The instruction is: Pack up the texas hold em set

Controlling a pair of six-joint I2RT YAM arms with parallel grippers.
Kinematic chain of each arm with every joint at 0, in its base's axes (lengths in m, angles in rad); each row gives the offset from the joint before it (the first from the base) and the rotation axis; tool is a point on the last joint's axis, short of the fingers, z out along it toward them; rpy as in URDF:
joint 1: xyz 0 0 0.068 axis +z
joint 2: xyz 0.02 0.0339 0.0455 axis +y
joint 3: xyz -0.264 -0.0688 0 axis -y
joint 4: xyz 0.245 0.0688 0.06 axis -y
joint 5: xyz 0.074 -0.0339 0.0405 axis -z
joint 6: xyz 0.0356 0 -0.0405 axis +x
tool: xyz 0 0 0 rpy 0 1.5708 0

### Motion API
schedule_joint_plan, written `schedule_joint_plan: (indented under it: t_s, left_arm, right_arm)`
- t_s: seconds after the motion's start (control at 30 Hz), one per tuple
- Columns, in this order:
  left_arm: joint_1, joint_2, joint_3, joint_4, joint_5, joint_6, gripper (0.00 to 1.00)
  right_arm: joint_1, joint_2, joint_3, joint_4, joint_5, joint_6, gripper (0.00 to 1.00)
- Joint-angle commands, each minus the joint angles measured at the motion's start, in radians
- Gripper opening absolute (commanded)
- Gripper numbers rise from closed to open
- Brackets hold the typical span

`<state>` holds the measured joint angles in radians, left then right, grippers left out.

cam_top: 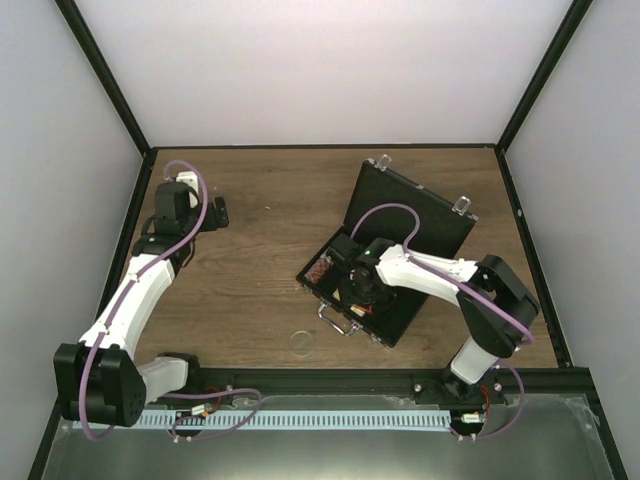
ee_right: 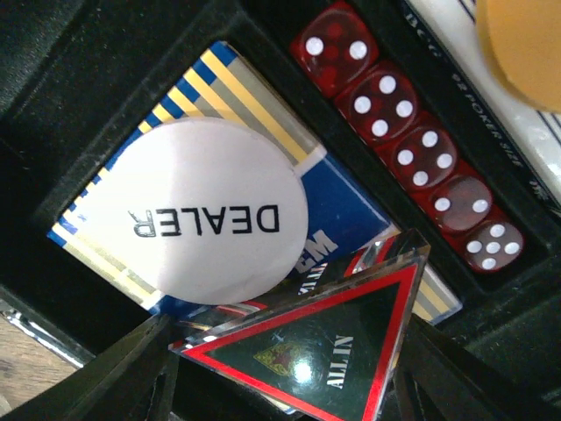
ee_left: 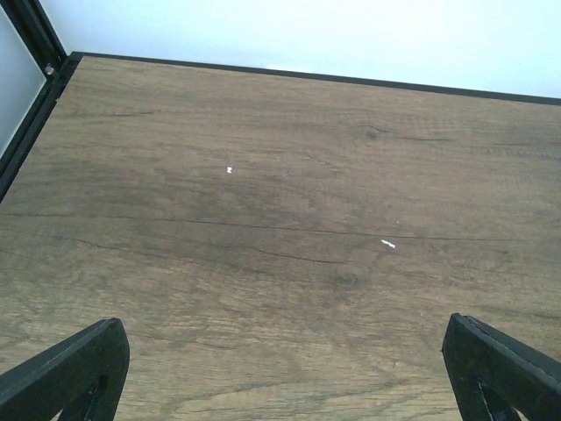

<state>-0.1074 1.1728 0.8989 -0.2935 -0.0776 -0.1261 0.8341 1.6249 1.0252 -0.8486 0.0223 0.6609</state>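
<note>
Next, I let go of the ALL IN triangle with my right gripper on the blue card deck (cam_top: 358,310) (ee_right: 302,361) next to the white DEALER button.
The black case (cam_top: 412,207) lies open at the right of the table, lid up toward the far side. My right gripper (cam_top: 358,290) is down inside its base. In the right wrist view the right gripper (ee_right: 289,368) is shut on the red-black "ALL IN" triangle (ee_right: 324,351), held tilted just over a blue card deck (ee_right: 351,219). A white "DEALER" button (ee_right: 197,215) lies on that deck. Several red dice (ee_right: 408,158) sit in a row beside it, and an orange chip (ee_right: 521,44) shows at the top right. My left gripper (cam_top: 218,212) is open and empty over bare wood (ee_left: 280,377).
A round pale chip (cam_top: 302,342) lies on the table in front of the case, near its handle (cam_top: 335,322). A second card box (ee_right: 491,123) lies past the dice. Black frame rails edge the table; a grey cable tray (cam_top: 330,420) runs along the front.
</note>
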Motion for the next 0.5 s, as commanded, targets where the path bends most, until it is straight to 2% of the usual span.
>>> schedule_joint_plan:
  t_s: [0.0,0.47]
  left_arm:
    - [-0.003,-0.009,0.005,0.001,0.005,0.006,1.0]
    - [-0.003,-0.002,0.007,-0.001,0.023,-0.001,1.0]
  right_arm:
    - [-0.004,0.039,0.047,0.004,0.004,-0.021,0.52]
    - [-0.005,0.064,0.068,-0.008,0.006,-0.011,0.53]
